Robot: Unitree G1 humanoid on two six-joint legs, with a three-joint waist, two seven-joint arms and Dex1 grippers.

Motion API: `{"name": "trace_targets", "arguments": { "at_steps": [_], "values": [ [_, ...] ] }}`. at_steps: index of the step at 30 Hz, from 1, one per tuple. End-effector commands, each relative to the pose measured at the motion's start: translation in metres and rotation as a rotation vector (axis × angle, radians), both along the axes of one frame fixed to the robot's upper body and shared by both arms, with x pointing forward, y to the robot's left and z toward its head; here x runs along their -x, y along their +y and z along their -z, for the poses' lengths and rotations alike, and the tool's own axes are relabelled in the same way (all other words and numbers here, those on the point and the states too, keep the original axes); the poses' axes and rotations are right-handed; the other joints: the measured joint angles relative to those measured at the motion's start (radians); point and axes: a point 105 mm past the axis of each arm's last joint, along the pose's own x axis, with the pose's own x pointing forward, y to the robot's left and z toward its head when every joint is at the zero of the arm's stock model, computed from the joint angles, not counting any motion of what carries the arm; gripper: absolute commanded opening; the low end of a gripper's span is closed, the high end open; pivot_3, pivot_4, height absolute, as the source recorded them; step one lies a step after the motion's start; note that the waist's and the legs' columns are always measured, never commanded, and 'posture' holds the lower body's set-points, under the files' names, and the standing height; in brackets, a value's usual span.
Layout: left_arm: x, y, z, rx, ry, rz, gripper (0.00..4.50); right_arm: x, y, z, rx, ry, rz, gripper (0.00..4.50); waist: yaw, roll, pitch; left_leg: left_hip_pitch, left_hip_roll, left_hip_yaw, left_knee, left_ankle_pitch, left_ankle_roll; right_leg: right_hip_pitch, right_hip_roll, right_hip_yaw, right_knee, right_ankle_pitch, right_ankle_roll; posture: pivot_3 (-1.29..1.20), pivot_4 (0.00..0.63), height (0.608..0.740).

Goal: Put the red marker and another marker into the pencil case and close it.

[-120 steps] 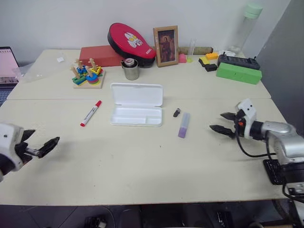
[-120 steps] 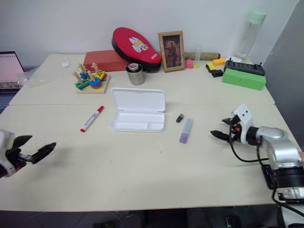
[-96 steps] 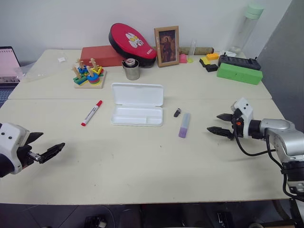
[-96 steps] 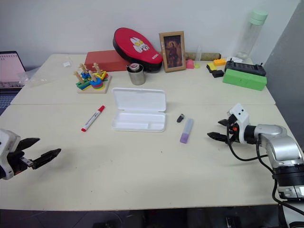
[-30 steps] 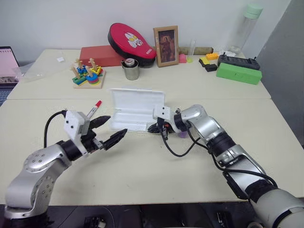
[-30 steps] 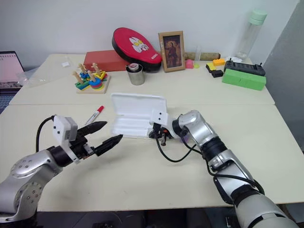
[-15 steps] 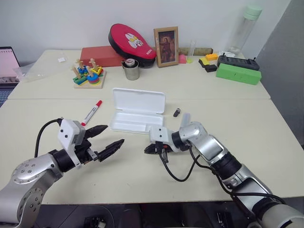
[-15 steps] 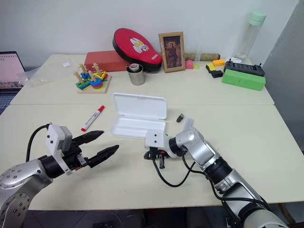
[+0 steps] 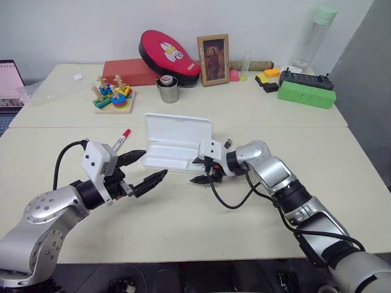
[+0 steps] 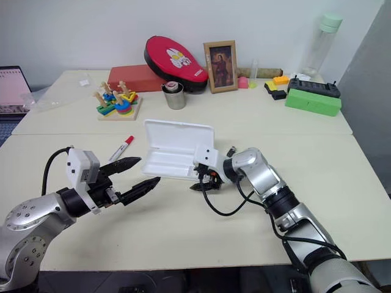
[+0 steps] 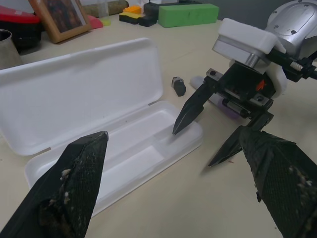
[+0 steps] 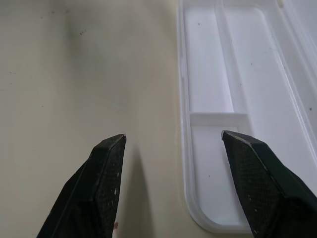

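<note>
I should use my right gripper to grip the tray's rim (image 12: pixel 186 168) and pull the pencil case straight and nearer, because the case sits slanted and far from the table's front edge.
The pencil case (image 9: pixel 178 130) lies open on the table, lid tilted back, its tray (image 11: pixel 130 147) empty. My right gripper (image 9: pixel 196 171) is open at the tray's front right corner, one fingertip over the rim, nothing between its fingers (image 12: pixel 105 167). My left gripper (image 9: pixel 155 163) is open just left of the case's front edge, holding nothing. The red marker (image 9: pixel 124 135) lies on the table left of the case, partly behind my left wrist. The lavender marker (image 11: pixel 216 103) lies right of the case, mostly hidden behind my right gripper.
A tiny black piece (image 9: pixel 226 144) lies right of the case. At the back stand a stacking toy (image 9: pixel 112 97), a metal cup (image 9: pixel 167 89), a red pouch (image 9: pixel 168 52), a picture frame (image 9: pixel 213 59) and a green box (image 9: pixel 307 94).
My right gripper, shut a second ago, has opened at the case's front right corner. The left gripper stays open beside the case. Both markers lie where they were.
</note>
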Motion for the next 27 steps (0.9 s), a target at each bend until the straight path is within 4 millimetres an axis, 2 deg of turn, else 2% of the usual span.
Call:
{"name": "trace_targets", "arguments": {
  "at_steps": [1,2,5,11,12,13,20,24,27],
  "values": [
    [0.003,-0.008,-0.009,0.002,-0.035,0.032,4.5,-0.004,0.006,-0.006,0.022,-0.021,0.003,2.84,0.001,0.0,0.0,0.0,0.0,0.0,0.0,0.0,0.0,0.0,0.0,0.0,0.0,0.0,0.0,0.0,0.15,0.74],
    [0.003,-0.008,-0.009,0.003,-0.034,0.033,4.5,-0.004,0.007,-0.004,0.033,-0.015,0.01,2.76,0.001,0.0,0.0,0.0,0.0,0.0,0.0,0.0,0.0,0.0,0.0,0.0,0.0,0.0,0.0,0.0,0.15,0.74],
    [0.003,-0.009,-0.009,0.003,-0.035,0.034,4.5,-0.008,0.008,0.001,0.062,-0.008,0.038,1.9,0.001,0.0,0.0,0.0,0.0,0.0,0.0,0.0,0.0,0.0,0.0,0.0,0.0,0.0,0.0,0.0,0.15,0.74],
    [0.002,-0.009,-0.008,-0.001,-0.035,0.035,4.5,-0.008,0.009,0.002,0.067,-0.002,0.033,0.52,0.001,0.0,0.0,0.0,0.0,0.0,0.0,0.0,0.0,0.0,0.0,0.0,0.0,0.0,0.0,0.0,0.15,0.74],
    [0.002,-0.009,-0.008,-0.002,-0.034,0.035,4.5,-0.008,0.009,0.002,0.067,-0.004,0.033,0.15,0.001,0.0,0.0,0.0,0.0,0.0,0.0,0.0,0.0,0.0,0.0,0.0,0.0,0.0,0.0,0.0,0.15,0.74],
    [0.002,-0.009,-0.008,-0.002,-0.033,0.034,4.5,-0.008,0.009,0.002,0.067,-0.006,0.033,0.04,0.001,0.0,0.0,0.0,0.0,0.0,0.0,0.0,0.0,0.0,0.0,0.0,0.0,0.0,0.0,0.0,0.15,0.74],
    [0.001,-0.004,-0.008,0.013,-0.033,0.008,4.5,-0.006,0.008,-0.004,0.059,-0.049,0.006,0.04,0.002,0.0,0.0,0.0,0.0,0.0,0.0,0.0,0.0,0.0,0.0,0.0,0.0,0.0,0.0,0.0,0.15,0.74],
    [0.006,0.0,-0.004,0.002,-0.014,0.006,4.5,0.012,0.007,-0.013,0.051,-0.089,-0.082,0.04,0.002,0.0,0.0,0.0,0.0,0.0,0.0,0.0,0.0,0.0,0.0,0.0,0.0,0.0,0.0,0.0,0.15,0.74],
    [0.011,0.002,-0.002,-0.002,0.005,0.007,4.5,0.03,0.005,-0.01,0.068,-0.097,-0.134,0.04,0.003,0.0,0.0,-0.001,0.0,0.0,0.0,0.0,0.0,0.0,0.0,0.0,0.0,0.0,0.0,0.0,0.15,0.74]
  ]
}}
